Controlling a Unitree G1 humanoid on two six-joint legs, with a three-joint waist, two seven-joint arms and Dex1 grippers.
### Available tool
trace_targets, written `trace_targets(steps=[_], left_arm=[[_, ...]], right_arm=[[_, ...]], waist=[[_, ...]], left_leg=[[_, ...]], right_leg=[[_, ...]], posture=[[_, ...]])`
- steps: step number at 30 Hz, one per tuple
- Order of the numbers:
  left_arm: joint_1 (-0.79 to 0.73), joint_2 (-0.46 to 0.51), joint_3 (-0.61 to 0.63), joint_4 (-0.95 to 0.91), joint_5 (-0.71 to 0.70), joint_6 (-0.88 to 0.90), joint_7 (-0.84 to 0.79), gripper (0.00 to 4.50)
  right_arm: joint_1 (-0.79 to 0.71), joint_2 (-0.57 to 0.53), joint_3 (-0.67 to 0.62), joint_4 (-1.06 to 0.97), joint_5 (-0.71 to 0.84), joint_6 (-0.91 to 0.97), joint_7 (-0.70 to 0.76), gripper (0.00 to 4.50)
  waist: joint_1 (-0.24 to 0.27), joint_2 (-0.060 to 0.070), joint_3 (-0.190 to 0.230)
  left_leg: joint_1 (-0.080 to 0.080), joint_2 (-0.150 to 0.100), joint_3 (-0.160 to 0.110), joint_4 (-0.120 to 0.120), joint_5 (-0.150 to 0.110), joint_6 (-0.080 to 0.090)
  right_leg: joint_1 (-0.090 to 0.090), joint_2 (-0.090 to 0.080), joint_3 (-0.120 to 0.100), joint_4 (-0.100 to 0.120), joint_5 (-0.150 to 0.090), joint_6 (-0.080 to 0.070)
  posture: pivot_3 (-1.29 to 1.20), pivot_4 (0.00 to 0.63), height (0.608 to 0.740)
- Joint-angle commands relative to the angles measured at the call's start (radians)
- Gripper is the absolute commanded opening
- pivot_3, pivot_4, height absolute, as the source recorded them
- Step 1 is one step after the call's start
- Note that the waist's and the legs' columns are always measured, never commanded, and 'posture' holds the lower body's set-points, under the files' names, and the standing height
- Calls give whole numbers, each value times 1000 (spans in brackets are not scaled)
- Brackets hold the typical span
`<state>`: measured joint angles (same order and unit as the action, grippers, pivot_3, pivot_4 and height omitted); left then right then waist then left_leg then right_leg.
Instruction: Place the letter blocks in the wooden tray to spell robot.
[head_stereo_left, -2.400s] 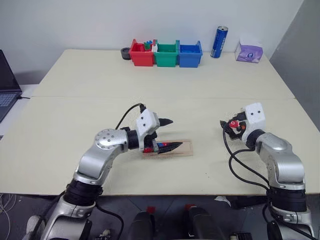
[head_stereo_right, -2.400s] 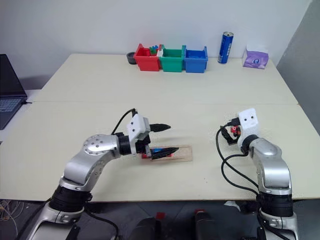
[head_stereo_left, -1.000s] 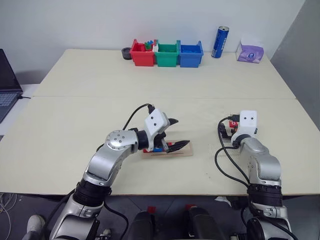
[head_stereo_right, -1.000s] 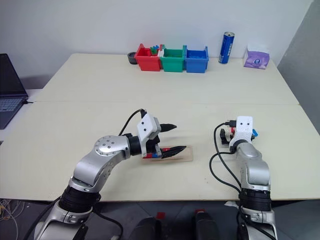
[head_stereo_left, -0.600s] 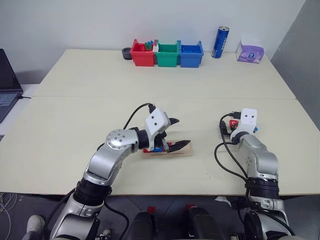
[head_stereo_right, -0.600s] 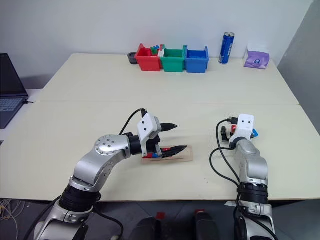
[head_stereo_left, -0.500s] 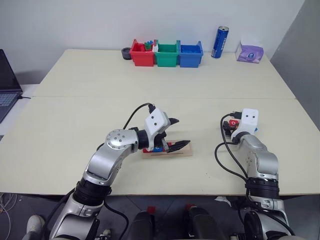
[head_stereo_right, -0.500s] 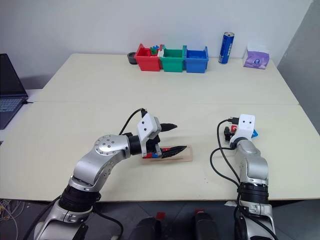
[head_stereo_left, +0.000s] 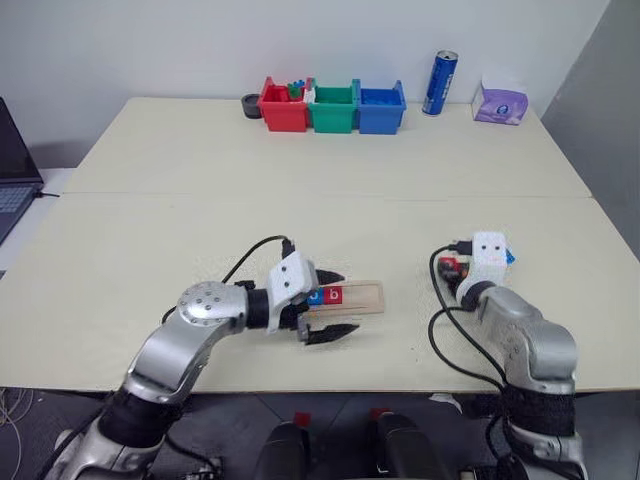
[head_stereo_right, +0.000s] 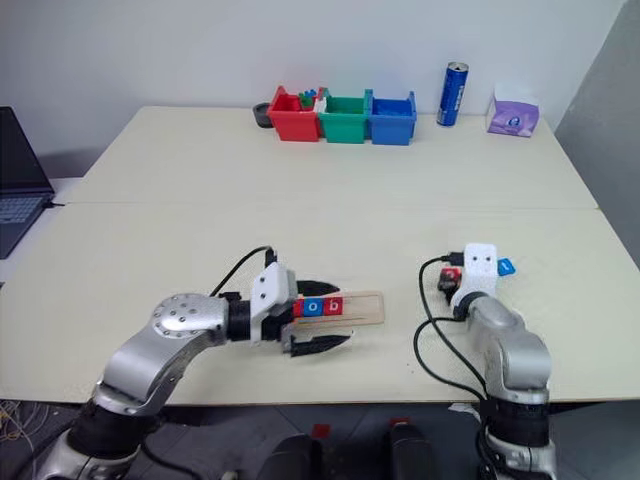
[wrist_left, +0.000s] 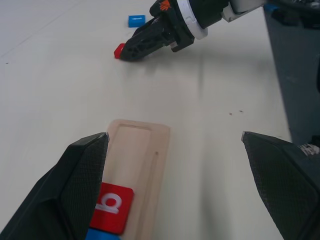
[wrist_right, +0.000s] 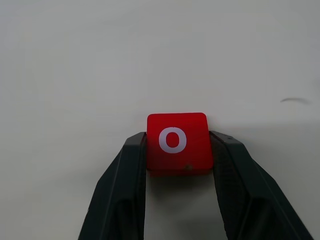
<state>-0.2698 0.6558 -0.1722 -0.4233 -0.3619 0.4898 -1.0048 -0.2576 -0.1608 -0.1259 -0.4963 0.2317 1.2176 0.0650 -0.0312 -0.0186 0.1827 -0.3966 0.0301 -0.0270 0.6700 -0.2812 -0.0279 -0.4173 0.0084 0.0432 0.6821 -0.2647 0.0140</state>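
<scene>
My right gripper's finger covers the side of the red "o" block that faces the tray. I will put the block down and take it by its near and far sides (wrist_right: 178, 144).
The wooden tray (head_stereo_left: 352, 297) lies near the table's front middle. In its left part sit a red letter block (head_stereo_right: 300, 308), a blue "o" (head_stereo_right: 315, 307) and a red "b" (wrist_left: 111, 207); its right part is bare. My left gripper (head_stereo_left: 345, 300) is open, one finger on each side of the tray by those blocks. My right gripper (wrist_right: 177, 145) is shut on a red "o" block (wrist_right: 176, 140), low over the table right of the tray; the left wrist view shows that right gripper (wrist_left: 125, 52) too. A blue block (head_stereo_right: 505, 266) lies just beyond it.
Red (head_stereo_left: 283, 108), green (head_stereo_left: 333, 108) and blue (head_stereo_left: 382, 108) bins stand at the table's far edge, with a blue can (head_stereo_left: 438, 84) and a purple tissue pack (head_stereo_left: 498, 104) to their right. A laptop (head_stereo_left: 10, 190) sits off the left edge.
My left gripper has drawn back along the tray, uncovering the blocks. My right gripper has closed on the red "o" block and pulled back toward me and to the left.
</scene>
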Motion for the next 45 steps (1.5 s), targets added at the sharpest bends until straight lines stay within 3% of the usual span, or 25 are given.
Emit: trace_targets(steps=[1, 5, 10, 11, 18, 23, 26, 29, 32, 37, 45], left_arm=[[23, 28, 42, -56, -38, -19, -21, 4500], [35, 26, 37, -62, -33, -22, 0, 4500], [37, 15, 28, -71, -34, -18, 16, 4500], [39, 15, 28, -69, -34, -19, 15, 4500], [35, 22, 37, -38, -33, -35, 1, 4500], [26, 32, 55, -15, -51, -55, -29, 4500], [23, 32, 60, -5, -72, -66, -54, 4500], [15, 20, 50, 7, -71, -73, -58, 4500], [1, 4, 44, 21, -66, -81, -52, 4500], [-5, 2, 46, 16, -73, -84, -63, 4500], [-4, 3, 41, 2, -67, -85, -59, 4500]], right_arm=[[30, 9, 18, -167, 52, 193, 14, 1459], [8, 90, 3, -244, 46, 339, -14, 1459], [-7, 126, 8, -259, 40, 386, -6, 1459], [-7, 127, 6, -258, 42, 384, 0, 2176], [-84, 94, -46, -264, 56, 368, 61, 4465], [-203, -13, -140, -186, 117, 217, 201, 4465], [-178, -200, -100, -71, 217, -52, 530, 4465], [-87, -405, 28, 100, 156, -432, 843, 4465], [-46, -531, 149, 293, 86, -725, 1067, 4465], [-94, -569, 251, 565, -4, -1018, 1202, 4465], [-239, -511, 323, 810, -72, -1214, 1260, 4465]], waist=[[0, 0, 0], [-1, 0, 0], [-1, 0, 0], [-1, 0, 0], [-1, 0, 0], [-1, 0, 0], [0, 0, 0], [2, -1, 0], [0, -1, 0], [-5, -1, 1], [0, -1, 1]], left_leg=[[0, 0, 0, 0, 0, 0], [1, -1, 1, 0, 0, 0], [1, -1, 1, 0, 0, 0], [0, -1, 1, 0, 0, 0], [0, -1, 2, 0, 0, 0], [0, -1, 2, -1, 0, 0], [-1, -1, 4, -1, 0, 0], [0, -2, 3, -3, 0, 0], [0, -2, 4, -4, 0, 0], [2, -1, 5, -3, 0, 0], [2, 0, 4, -2, 0, 0]], right_leg=[[0, 0, 0, 0, 0, 0], [1, 0, 0, -1, -3, 5], [0, 1, 0, -1, -3, 5], [0, 1, 0, -1, -3, 5], [-1, 0, 0, -1, -3, 5], [-2, 1, -1, -1, 0, 1], [-2, 0, -2, -2, 0, 1], [-1, 0, -2, -3, 0, 1], [-1, 0, -2, -4, 0, 1], [-1, 1, 0, -1, 0, 1], [-1, 1, -1, 0, 0, 0]], posture=[[0, 150, 740], [0, 150, 740], [0, 150, 740], [0, 150, 740], [0, 150, 740], [0, 150, 740], [0, 150, 740], [0, 150, 740], [0, 150, 740], [0, 150, 740], [0, 150, 740]])
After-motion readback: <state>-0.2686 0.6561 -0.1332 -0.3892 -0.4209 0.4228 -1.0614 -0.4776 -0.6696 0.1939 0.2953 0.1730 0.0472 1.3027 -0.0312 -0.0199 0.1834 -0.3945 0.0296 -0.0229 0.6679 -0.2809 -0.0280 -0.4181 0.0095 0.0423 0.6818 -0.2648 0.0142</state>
